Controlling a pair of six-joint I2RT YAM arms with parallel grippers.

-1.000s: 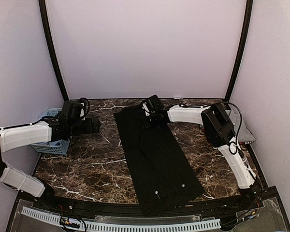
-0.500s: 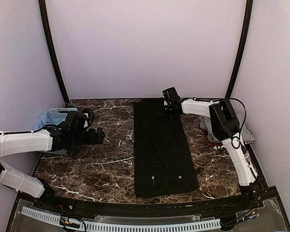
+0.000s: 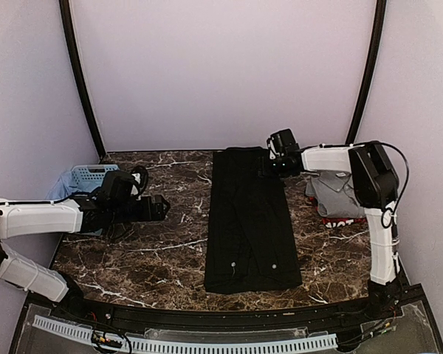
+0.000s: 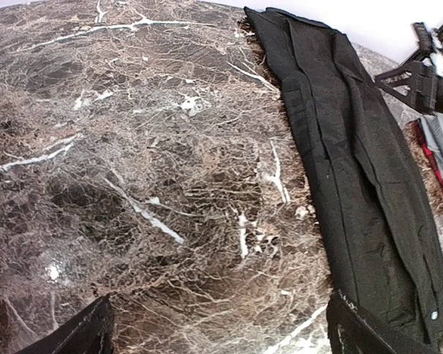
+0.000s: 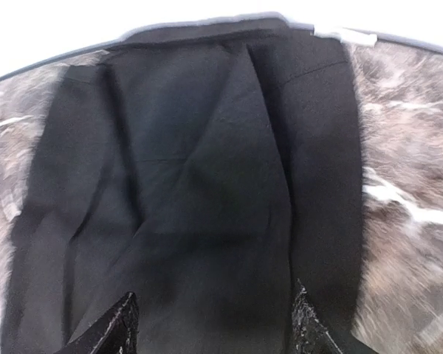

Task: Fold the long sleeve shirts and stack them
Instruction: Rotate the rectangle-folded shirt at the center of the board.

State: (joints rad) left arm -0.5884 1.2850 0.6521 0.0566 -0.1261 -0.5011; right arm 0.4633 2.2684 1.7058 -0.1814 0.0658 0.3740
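The black long sleeve shirt's front hem corner [image 3: 207, 285], on the basket's side and just beside the nearest pale button, will be grasped by my left gripper.
The black long sleeve shirt [image 3: 249, 221] lies as a long narrow strip down the middle of the table, collar end at the back and two pale buttons near its front hem. My right gripper [image 3: 275, 159] hovers at its far right corner. In the right wrist view the right gripper [image 5: 214, 332] stands open over the black cloth [image 5: 199, 184], gripping nothing. My left gripper [image 3: 162, 208] is open above bare marble, left of the shirt; in its wrist view the left gripper [image 4: 218, 339] has the shirt [image 4: 354, 169] to its right. A folded grey shirt [image 3: 334, 190] rests on a red-edged one [image 3: 340, 220] at the right.
A light-blue lattice basket [image 3: 85, 175] stands at the back left, behind my left arm. The dark marble table [image 3: 148, 258] ends in a black rail at the front. Black corner posts rise at both back corners, with pale walls all round.
The right gripper swept right and back, pulling the shirt's far end round until the strip lay straight, and its jaws have widened. The left gripper moved right toward the shirt.
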